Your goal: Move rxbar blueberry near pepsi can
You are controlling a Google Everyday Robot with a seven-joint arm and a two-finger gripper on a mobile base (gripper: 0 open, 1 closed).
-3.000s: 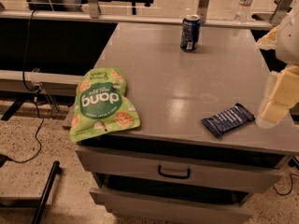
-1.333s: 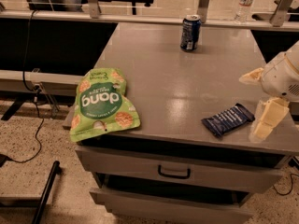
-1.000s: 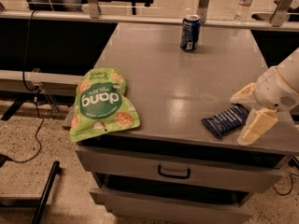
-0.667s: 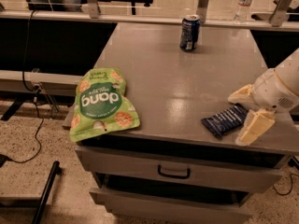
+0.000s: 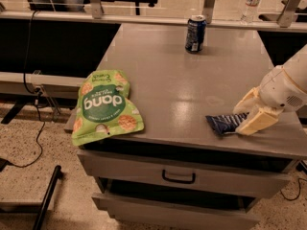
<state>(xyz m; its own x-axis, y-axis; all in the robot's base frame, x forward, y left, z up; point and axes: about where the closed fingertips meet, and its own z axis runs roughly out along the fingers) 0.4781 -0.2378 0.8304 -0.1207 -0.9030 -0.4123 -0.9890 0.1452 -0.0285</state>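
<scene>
Next, I set the rxbar blueberry on the grey table [image 5: 214,52] close beside the pepsi can's base, facing my gripper's side.
The rxbar blueberry [image 5: 223,123], a flat dark navy bar, lies on the grey table [image 5: 168,85] near its front right edge. My gripper [image 5: 238,122] comes in from the right, its two cream fingers [image 5: 256,121] closed on the bar's right end, which they hide. The bar still rests on the tabletop. The pepsi can [image 5: 195,33], dark blue with a silver top, stands upright at the far edge of the table, well away from the bar.
A large green snack pouch [image 5: 105,107] lies at the table's front left, overhanging the edge. A clear water bottle [image 5: 251,4] stands on the ledge behind. Drawers with a handle [image 5: 178,177] sit below the tabletop.
My gripper came down from the right edge to the bar, straddled its right end, and its fingers have drawn together on it. The bar has turned a little in the grip; the can and pouch have not moved.
</scene>
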